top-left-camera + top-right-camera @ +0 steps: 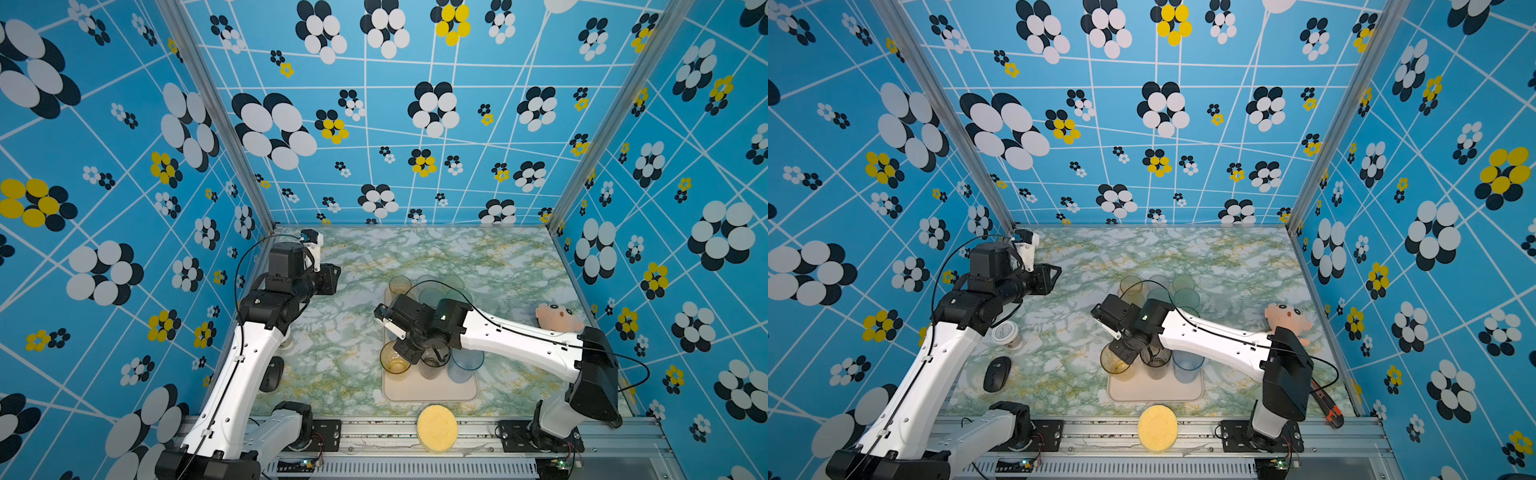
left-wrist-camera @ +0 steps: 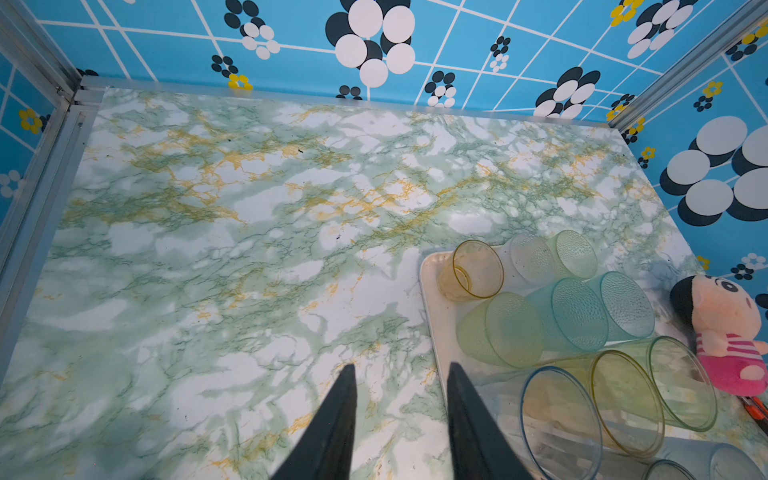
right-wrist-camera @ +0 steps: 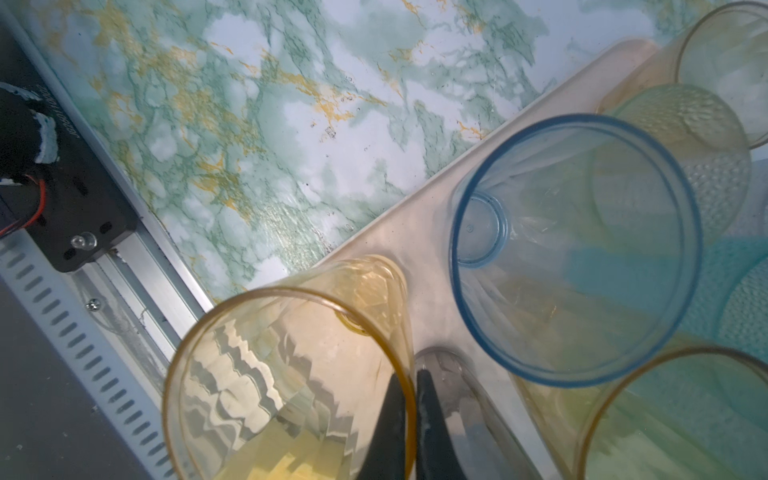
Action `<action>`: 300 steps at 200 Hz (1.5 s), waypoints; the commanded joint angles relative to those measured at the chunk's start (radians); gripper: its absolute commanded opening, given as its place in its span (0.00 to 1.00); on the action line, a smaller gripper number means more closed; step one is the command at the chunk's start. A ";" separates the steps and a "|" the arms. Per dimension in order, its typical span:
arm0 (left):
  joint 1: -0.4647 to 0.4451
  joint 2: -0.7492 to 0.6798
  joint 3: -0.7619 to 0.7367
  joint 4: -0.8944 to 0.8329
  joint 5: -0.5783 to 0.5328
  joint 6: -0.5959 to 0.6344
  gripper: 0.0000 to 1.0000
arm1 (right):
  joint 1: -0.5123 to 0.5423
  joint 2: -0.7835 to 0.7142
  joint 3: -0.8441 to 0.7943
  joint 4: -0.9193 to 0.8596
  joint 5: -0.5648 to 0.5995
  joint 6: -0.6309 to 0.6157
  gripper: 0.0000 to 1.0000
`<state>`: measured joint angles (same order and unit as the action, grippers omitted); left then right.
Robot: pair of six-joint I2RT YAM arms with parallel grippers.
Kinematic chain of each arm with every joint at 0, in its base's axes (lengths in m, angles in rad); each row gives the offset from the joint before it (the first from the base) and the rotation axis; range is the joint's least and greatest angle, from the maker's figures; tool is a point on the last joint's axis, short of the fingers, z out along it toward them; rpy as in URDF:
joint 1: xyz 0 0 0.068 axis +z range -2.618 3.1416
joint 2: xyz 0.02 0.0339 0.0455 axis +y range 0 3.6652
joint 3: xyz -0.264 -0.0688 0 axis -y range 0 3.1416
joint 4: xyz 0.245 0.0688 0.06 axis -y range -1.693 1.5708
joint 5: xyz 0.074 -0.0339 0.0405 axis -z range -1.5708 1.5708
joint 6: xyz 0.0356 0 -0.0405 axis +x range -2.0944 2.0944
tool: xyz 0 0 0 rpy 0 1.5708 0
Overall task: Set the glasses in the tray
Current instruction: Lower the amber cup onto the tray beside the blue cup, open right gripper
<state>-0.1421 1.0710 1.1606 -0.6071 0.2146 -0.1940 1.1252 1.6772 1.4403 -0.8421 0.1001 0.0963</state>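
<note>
Next, my right gripper releases the tall amber glass, now upright at the tray's edge, on the tray (image 1: 399, 371) (image 3: 372, 310) next to the smoky grey glass.
My right gripper (image 3: 409, 372) is shut on the rim of a tall amber glass (image 3: 286, 374), one finger inside and one outside. In both top views this amber glass (image 1: 395, 360) (image 1: 1116, 361) stands upright at the left edge of the tray (image 1: 430, 392) (image 1: 1154, 390). Beside it are a smoky grey glass (image 1: 433, 365) and a pale blue glass (image 1: 467, 365). Several more glasses (image 2: 577, 311) fill the tray's far end, partly hidden under the right arm. My left gripper (image 2: 402, 365) (image 1: 330, 278) hovers open over bare table at the back left, with nothing between its fingers.
A yellow sponge disc (image 1: 437, 428) lies on the front rail just below the tray. A pink plush toy (image 1: 557, 316) sits at the right wall. A black mouse (image 1: 996, 374) and a paper cup (image 1: 1007, 334) lie beside the left arm, and an orange cutter (image 1: 1329, 409) lies front right.
</note>
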 commanded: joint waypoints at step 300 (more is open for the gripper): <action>-0.007 0.038 0.027 -0.011 0.025 0.016 0.39 | -0.048 0.001 -0.018 -0.008 0.009 0.013 0.17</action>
<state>-0.1440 1.0966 1.1606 -0.6071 0.2245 -0.1932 1.0840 1.6787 1.4311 -0.8417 0.0998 0.0967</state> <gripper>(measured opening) 0.392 0.160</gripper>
